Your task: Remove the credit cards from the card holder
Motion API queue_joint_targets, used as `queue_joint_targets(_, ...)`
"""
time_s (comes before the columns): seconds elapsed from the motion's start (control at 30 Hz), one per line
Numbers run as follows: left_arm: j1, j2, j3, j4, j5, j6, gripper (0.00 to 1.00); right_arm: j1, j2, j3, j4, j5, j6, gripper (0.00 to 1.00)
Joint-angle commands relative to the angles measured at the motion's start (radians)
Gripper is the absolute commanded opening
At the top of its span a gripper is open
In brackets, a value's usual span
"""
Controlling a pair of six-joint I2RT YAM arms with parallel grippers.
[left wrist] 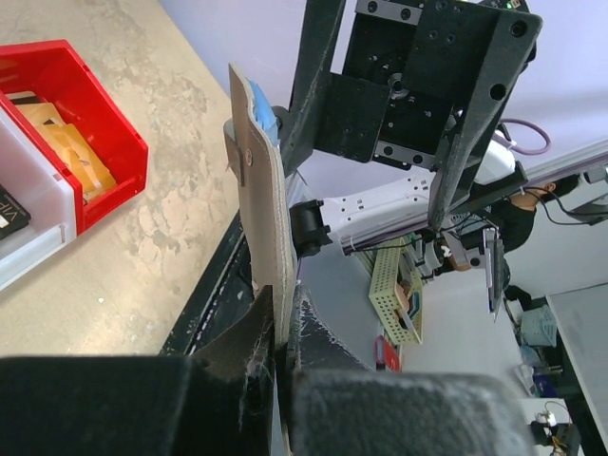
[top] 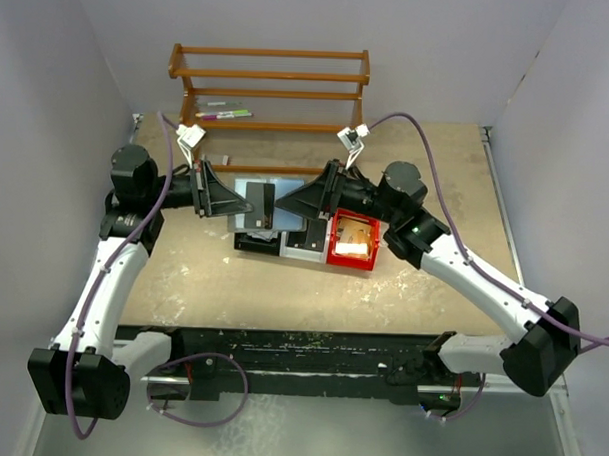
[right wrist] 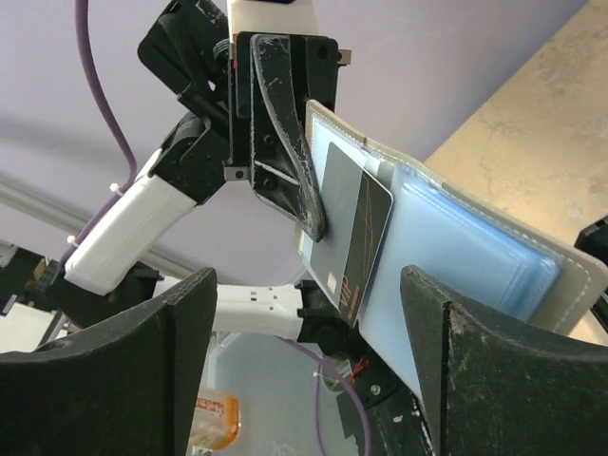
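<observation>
Next, my left gripper lets go of the card holder on the bare table [top: 223,272] by the outer front corner of the black bin.
My left gripper [top: 225,200] is shut on the edge of the grey-blue card holder [top: 243,198] and holds it open, above the table. In the left wrist view the holder [left wrist: 266,218] stands edge-on between my fingers [left wrist: 285,313]. In the right wrist view its light blue inner pockets [right wrist: 456,247] face the camera, and a dark grey card [right wrist: 353,237] sticks partly out of them. The card also shows in the top view [top: 263,202]. My right gripper [right wrist: 304,323] is open and empty, with its jaws spread wide on either side of the card and clear of it; from above it [top: 285,201] is just right of the holder.
A row of black [top: 256,242], white [top: 306,242] and red [top: 352,240] bins lies below the holder. The red bin [left wrist: 90,142] holds orange cards. A wooden rack [top: 269,87] with pens stands at the back. Walls close in the left and right sides.
</observation>
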Motion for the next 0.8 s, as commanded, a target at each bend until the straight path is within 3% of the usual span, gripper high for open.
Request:
queue_joint_targets(0.0,0.006,-0.015,-0.003,0.081,0.047,-0.038,0.0,0.016,0.02,-0.025,0.174,-0.013,0.058,0.77)
queue_joint_targets(0.4,0.006,-0.034,-0.025,0.15,0.069,-0.098,0.0,0.039,0.076,-0.071,0.324,-0.043,0.14,0.65)
queue_joint_targets(0.77,0.006,-0.044,-0.032,0.148,0.077,-0.099,0.0,0.05,0.117,-0.125,0.553,-0.094,0.265,0.35)
